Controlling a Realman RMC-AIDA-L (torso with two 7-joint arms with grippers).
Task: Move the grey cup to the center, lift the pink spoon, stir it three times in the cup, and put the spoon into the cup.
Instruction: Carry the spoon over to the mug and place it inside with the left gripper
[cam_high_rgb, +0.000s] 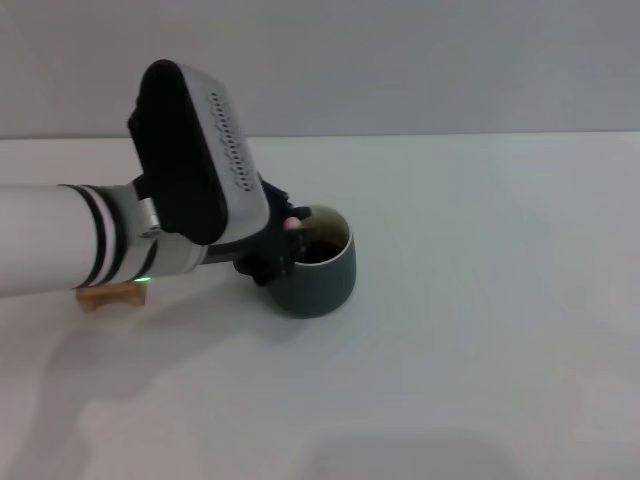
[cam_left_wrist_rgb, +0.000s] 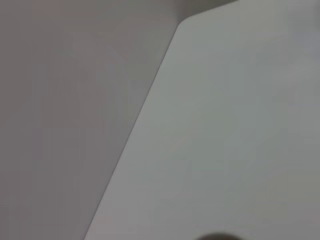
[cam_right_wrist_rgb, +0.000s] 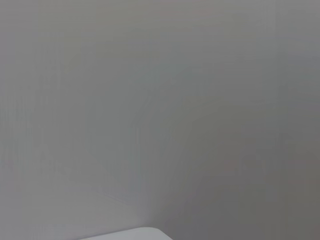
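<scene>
My left gripper is going to release the pink spoon inside the grey cup (cam_high_rgb: 274, 230), against the cup's rim that faces the wooden block.
The grey cup (cam_high_rgb: 318, 272) stands on the white table a little left of the middle in the head view, with dark liquid (cam_high_rgb: 322, 244) inside. My left arm reaches in from the left, and my left gripper (cam_high_rgb: 284, 238) hangs over the cup's left rim. A small bit of the pink spoon (cam_high_rgb: 295, 225) shows at the dark fingertips, held over the cup's mouth. The spoon's bowl is hidden. My right gripper is out of view.
A light wooden block (cam_high_rgb: 108, 295) lies on the table under my left forearm. The white table (cam_high_rgb: 480, 330) stretches wide to the right and front of the cup. The wrist views show only table surface and wall, apart from a small dark curved shape at the bottom edge of the left one.
</scene>
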